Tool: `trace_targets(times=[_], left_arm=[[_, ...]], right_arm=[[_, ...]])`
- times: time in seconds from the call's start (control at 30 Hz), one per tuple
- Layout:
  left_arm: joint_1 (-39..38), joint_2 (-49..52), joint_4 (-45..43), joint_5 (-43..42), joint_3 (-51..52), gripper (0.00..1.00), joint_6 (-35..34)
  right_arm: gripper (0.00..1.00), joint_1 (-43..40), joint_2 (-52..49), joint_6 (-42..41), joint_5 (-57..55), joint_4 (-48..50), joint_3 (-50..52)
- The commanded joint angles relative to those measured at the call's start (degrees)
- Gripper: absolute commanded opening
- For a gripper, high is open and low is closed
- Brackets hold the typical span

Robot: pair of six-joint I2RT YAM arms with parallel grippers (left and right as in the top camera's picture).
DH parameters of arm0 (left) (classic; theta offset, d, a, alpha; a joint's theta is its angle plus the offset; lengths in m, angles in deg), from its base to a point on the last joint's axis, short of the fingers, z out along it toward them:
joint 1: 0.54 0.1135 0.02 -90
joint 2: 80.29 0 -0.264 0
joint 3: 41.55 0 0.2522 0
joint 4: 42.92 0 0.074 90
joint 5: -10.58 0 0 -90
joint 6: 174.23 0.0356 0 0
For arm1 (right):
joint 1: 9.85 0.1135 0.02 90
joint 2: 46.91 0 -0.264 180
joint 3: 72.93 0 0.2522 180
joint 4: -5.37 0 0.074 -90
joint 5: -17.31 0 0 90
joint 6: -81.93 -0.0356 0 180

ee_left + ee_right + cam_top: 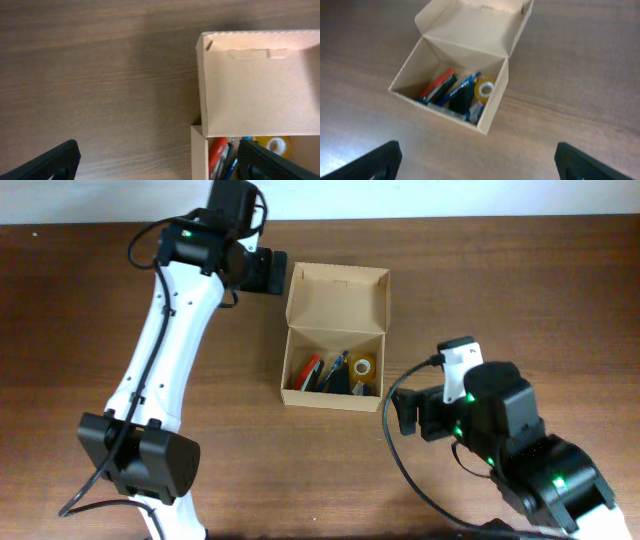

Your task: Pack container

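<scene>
The next place for my left gripper to close is just beside the lid's side edge (290,289) (201,72), with nothing between its fingers, near the far corner of the cardboard container's lid, on that gripper's own side.
The tan cardboard container (299,393) stands open mid-table, its flap lid (337,298) folded back and nearly flat. Inside lie a red item (308,371), several dark and blue pens (335,374) and a yellow tape roll (363,366). My left gripper (265,272) is open and empty, just left of the lid's far corner. In the left wrist view (157,165) its fingers straddle the container's left wall (199,152). My right gripper (405,413) is open and empty, just right of the container's near right corner; the right wrist view (477,162) shows the container (492,107) ahead of it.
Brown wood table (500,290) all round the container. A pale wall strip runs along the far edge (450,198). The left arm (160,350) reaches up the left side; the right arm's body (520,450) fills the near right corner.
</scene>
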Motion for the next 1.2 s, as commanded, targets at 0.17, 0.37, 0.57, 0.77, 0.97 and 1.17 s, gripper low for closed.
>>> trace_targets(times=[0.17,0.37,0.57,0.77,0.97,1.17], left_arm=[[1.97,5.49,-1.31,-9.40,0.48,0.75,3.26],[1.97,12.02,-2.73,-13.75,0.48,0.21,2.84],[1.97,15.69,-3.39,-11.72,0.48,0.02,2.84],[1.97,20.20,-8.98,-11.98,0.48,0.02,-4.33],[1.97,24.74,-14.12,-20.50,0.48,0.01,-8.87],[2.19,29.73,-18.32,-36.28,0.48,0.02,-10.10]], right_arm=[[0.49,0.26,-14.08,-0.17,-6.56,5.46,0.13],[0.04,-1.25,-23.58,-2.69,-7.34,11.74,0.13],[0.04,-11.23,-26.49,-8.17,-7.74,16.52,0.13],[0.04,-20.13,-37.59,-8.17,7.13,30.80,0.13],[0.04,-23.43,-51.93,-13.40,24.09,46.51,0.13],[0.04,-23.39,-61.31,-18.71,38.47,58.88,0.13]])
